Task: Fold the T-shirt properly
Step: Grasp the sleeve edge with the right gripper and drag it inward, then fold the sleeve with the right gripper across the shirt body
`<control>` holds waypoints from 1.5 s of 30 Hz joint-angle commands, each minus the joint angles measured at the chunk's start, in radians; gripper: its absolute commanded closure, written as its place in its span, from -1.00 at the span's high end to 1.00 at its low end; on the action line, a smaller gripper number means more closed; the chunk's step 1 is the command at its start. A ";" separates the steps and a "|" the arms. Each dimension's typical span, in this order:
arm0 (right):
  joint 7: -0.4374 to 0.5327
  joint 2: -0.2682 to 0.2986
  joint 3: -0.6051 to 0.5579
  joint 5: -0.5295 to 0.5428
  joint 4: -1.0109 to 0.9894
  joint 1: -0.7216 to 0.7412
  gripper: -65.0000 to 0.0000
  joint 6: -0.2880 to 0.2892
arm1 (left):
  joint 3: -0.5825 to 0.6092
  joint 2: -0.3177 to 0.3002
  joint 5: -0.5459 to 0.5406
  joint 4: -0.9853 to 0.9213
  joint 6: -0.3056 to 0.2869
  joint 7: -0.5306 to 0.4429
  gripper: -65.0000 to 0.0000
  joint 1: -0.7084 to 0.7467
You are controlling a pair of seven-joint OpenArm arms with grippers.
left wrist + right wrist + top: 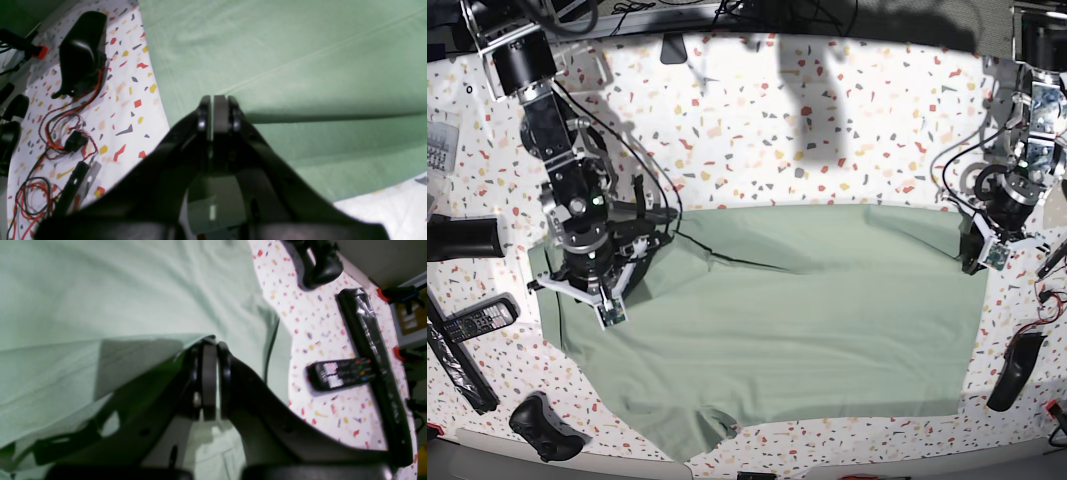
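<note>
My right gripper has the shirt's edge. I should let it go on the flat cloth [655,338] [190,302] just in from the side nearest the remote control.
The pale sage-green T-shirt [807,320] lies spread across the middle of the speckled table, with its upper part folded down. It fills most of the left wrist view [300,50] and the right wrist view [100,290]. My left gripper [217,100] is shut at the shirt's right edge [987,262], with a raised fold of cloth running off from its tips. My right gripper [210,343] is shut on the shirt's left edge [612,312], and cloth drapes from its tips over one finger.
A remote control [340,375] and a long black taped bar [373,373] lie left of the shirt in the base view. A black controller [545,425] sits at the front left. A black handle-shaped object [81,50] and red-black wires [56,133] lie right of the shirt.
</note>
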 commanded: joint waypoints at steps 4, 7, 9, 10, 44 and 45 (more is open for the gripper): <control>0.008 0.009 0.006 -0.048 0.016 0.023 -1.00 -0.012 | -0.008 -0.017 -0.012 0.014 0.011 -0.026 -1.00 -0.017; 0.003 0.009 0.006 -0.053 0.016 0.024 -1.00 -0.011 | -0.008 -0.017 -0.012 0.014 0.011 -0.019 -1.00 -0.016; 0.008 0.009 0.006 -0.053 0.016 0.024 -1.00 -0.011 | -0.008 -0.017 -0.012 0.013 0.011 -0.019 -1.00 -0.016; 0.010 0.009 0.006 -0.059 0.016 0.024 -1.00 -0.011 | -0.008 -0.017 -0.012 0.013 0.011 -0.019 -1.00 -0.016; 0.039 0.008 0.006 0.084 -0.116 0.141 -1.00 0.072 | -0.008 -0.017 -0.005 0.010 0.011 -0.001 -1.00 -0.035; 0.045 0.008 0.006 0.093 -0.128 0.150 -1.00 0.097 | -0.008 -0.017 -0.005 0.010 0.011 0.000 -1.00 -0.035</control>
